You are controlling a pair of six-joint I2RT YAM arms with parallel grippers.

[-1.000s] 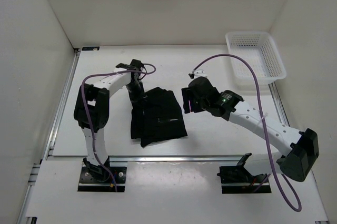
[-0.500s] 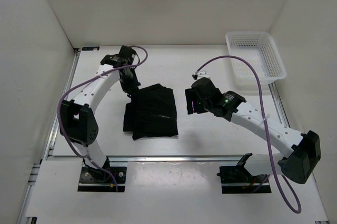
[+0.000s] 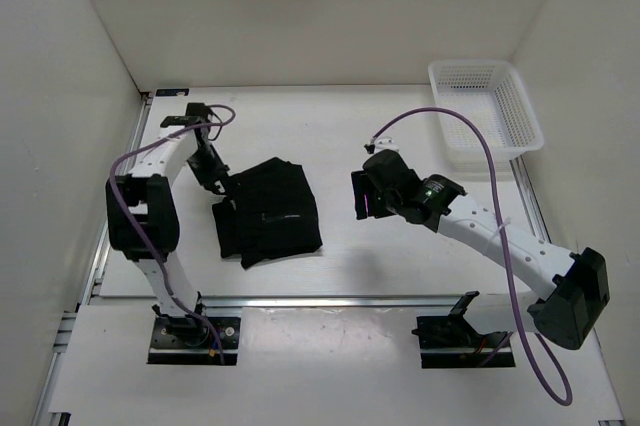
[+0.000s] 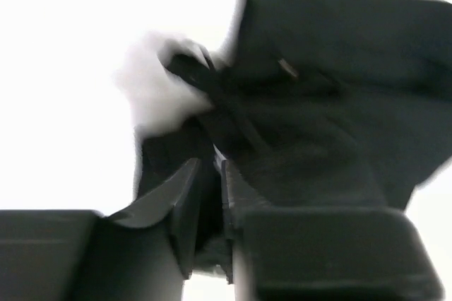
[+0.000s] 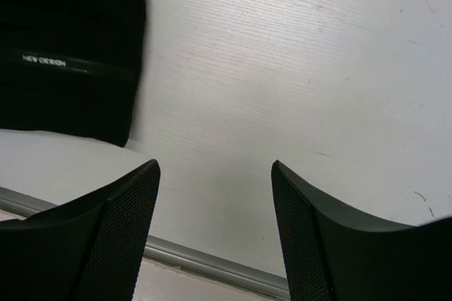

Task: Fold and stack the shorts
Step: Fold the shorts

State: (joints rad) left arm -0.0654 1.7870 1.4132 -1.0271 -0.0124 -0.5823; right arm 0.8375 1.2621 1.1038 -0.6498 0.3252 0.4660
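Observation:
The black shorts lie off-centre, so the robot's left gripper needs to grab the waistband (image 3: 234, 208) and its right gripper the opposite edge to move the shorts toward the middle.
The black shorts (image 3: 268, 214) lie folded on the white table, left of centre. My left gripper (image 3: 215, 182) is at their upper left corner, shut on the fabric. In the left wrist view the gripper (image 4: 210, 174) pinches black cloth of the shorts (image 4: 332, 96) between nearly closed jaws. My right gripper (image 3: 358, 196) is open and empty, to the right of the shorts and apart from them. In the right wrist view the gripper (image 5: 215, 174) shows bare table between its fingers, and the shorts (image 5: 67, 39) with small white lettering lie at the upper left.
A white mesh basket (image 3: 485, 114) stands at the back right of the table. A metal rail (image 3: 330, 299) runs along the table's near edge. White walls enclose the left, back and right sides.
My left gripper has moved left, dragging the shorts left with it across the table. The right gripper has stayed about where it was.

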